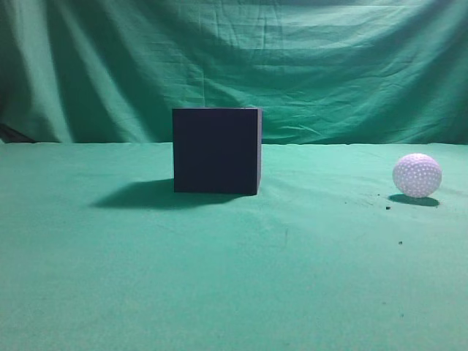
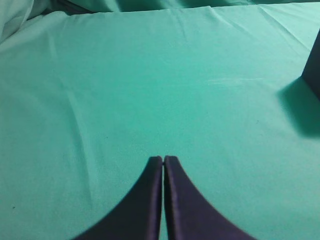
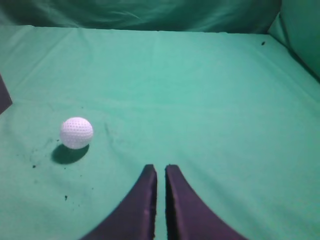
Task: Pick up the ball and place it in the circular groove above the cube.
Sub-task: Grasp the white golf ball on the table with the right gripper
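Note:
The robot's right gripper should next go to the white ball near the small dark specks and close around the ball's middle (image 1: 417,176) (image 3: 76,133).
The ball (image 1: 417,175) is a small white dimpled sphere resting on the green cloth at the right of the exterior view. It also shows in the right wrist view (image 3: 76,132), to the left of and ahead of my right gripper (image 3: 160,167), which is shut and empty. The cube (image 1: 216,151) is dark navy-black and stands on the cloth left of centre; its top is not visible. A corner of it shows at the right edge of the left wrist view (image 2: 314,67). My left gripper (image 2: 163,159) is shut and empty over bare cloth. Neither gripper shows in the exterior view.
Green cloth (image 1: 234,278) covers the table and hangs as a backdrop (image 1: 292,66). Small dark specks (image 3: 34,165) lie on the cloth near the ball. A cloth fold rises at the right edge of the right wrist view (image 3: 300,30).

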Available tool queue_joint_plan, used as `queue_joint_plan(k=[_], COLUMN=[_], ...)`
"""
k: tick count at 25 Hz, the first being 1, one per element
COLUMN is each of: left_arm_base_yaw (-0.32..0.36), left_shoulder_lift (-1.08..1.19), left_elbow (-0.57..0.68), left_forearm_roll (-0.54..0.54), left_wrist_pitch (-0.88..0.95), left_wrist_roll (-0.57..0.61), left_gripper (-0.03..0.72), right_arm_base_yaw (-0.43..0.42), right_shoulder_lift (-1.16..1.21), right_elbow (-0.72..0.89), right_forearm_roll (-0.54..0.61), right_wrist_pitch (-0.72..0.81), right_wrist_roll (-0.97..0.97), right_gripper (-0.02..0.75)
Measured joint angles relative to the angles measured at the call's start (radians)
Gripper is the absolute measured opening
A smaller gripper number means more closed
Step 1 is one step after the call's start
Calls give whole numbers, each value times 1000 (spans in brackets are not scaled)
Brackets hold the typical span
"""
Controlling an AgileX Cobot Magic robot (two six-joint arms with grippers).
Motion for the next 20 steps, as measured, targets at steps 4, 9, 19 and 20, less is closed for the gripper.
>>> queue_joint_plan(k=[4,9,19,20], left_arm_base_yaw=[0,0,0,0], left_shoulder_lift=[0,0,0,0], left_elbow=[0,0,0,0], left_forearm_roll=[0,0,0,0], left_wrist_pitch=[0,0,0,0], left_wrist_roll=[0,0,0,0], left_gripper=[0,0,0,0], right_arm_base_yaw=[0,0,0,0], right_shoulder_lift=[0,0,157,215], right_elbow=[0,0,-212,-245], right_forearm_roll=[-9,4,47,63], right_wrist_pitch=[-139,-470,-129,-59], right_wrist_roll=[1,3,53,64], right_gripper=[50,50,50,50])
